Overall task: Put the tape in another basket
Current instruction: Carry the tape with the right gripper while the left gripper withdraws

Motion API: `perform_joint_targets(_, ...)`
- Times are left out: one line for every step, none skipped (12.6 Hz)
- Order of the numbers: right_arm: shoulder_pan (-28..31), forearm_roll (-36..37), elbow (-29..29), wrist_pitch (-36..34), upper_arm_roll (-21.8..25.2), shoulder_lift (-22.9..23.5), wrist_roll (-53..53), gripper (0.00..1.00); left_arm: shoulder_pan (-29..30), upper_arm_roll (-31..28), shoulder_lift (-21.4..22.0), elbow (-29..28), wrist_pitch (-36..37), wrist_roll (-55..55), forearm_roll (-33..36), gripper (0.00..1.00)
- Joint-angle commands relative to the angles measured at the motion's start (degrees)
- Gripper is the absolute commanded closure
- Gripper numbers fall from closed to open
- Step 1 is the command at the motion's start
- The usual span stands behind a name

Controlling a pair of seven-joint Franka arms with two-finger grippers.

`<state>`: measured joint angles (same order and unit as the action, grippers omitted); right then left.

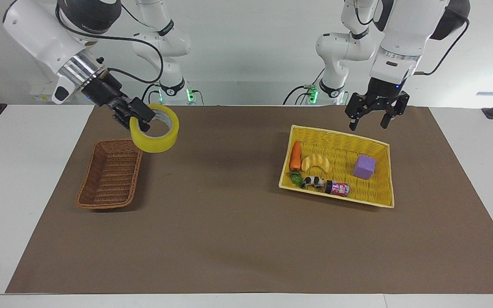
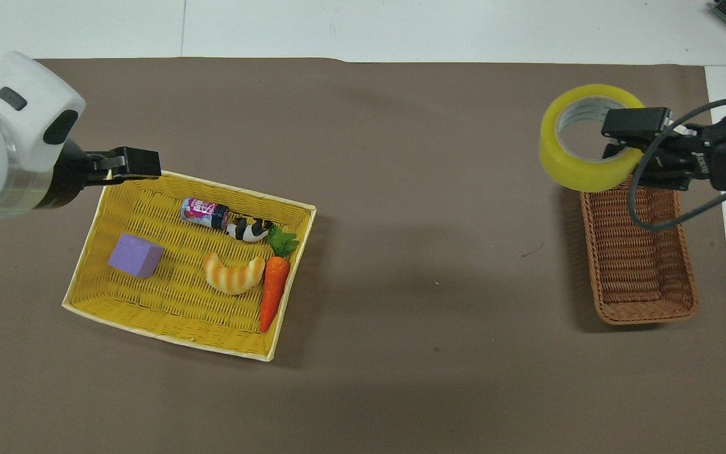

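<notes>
My right gripper is going to release the tape on the middle of the brown wicker basket's bottom (image 2: 644, 242).
The tape (image 1: 154, 137), a wide yellow roll with a pale core, hangs in the air with my right gripper (image 1: 138, 118) shut on its wall, one finger inside the ring. It is raised over the rim of the brown wicker basket (image 1: 84, 184), on the side toward the table's middle. In the overhead view the tape (image 2: 574, 175) and the right gripper (image 2: 629, 137) cover one end of the basket (image 2: 646, 314). My left gripper (image 1: 370, 118) hangs open, holding nothing, over the rim of the yellow basket (image 1: 340, 135) on the side farthest from the robots.
The yellow basket (image 2: 167, 328) holds a carrot (image 2: 273, 290), a croissant toy (image 2: 234, 274), a purple block (image 2: 135, 255), a cow figure (image 2: 248, 229) and a small can (image 2: 202, 212). Brown mat (image 1: 212, 205) covers the table between the two baskets.
</notes>
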<state>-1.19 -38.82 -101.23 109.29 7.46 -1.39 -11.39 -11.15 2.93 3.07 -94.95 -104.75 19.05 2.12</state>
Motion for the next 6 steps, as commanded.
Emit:
perform_joint_targets(7.14, 1.29, -2.65, -0.92, -0.70, 2.95, 3.89, 1.00, 3.31, -1.35, 0.79, 2.05, 4.62, -8.19, 1.05, 0.00)
perform_joint_targets(9.35, 1.55, -2.66, -2.40, -0.61, 5.06, 9.83, 1.00, 4.72, -1.26, 0.97, 2.05, 6.55, -11.37, 1.05, 0.00)
perform_joint_targets(11.63, 1.99, -3.61, -3.37, -0.52, 6.82, 15.20, 1.00, 6.03, -1.35, 1.23, 2.57, 7.18, -12.80, 0.87, 0.00)
perform_joint_targets(13.48, 2.60, -5.71, -3.30, -0.52, 7.18, 18.30, 1.00, 7.79, -1.35, 1.15, 3.10, 7.88, -13.68, -0.35, 0.00)
perform_joint_targets(15.15, 3.21, -7.56, -3.47, -0.61, 7.27, 21.12, 1.00, 8.94, -1.53, 1.15, 3.89, 8.24, -14.91, -2.01, 0.00)
perform_joint_targets(15.95, 4.09, -8.97, -2.78, -0.52, 7.36, 24.45, 1.00, 9.91, -1.96, 1.15, 4.15, 8.94, -16.14, -2.99, 0.00)
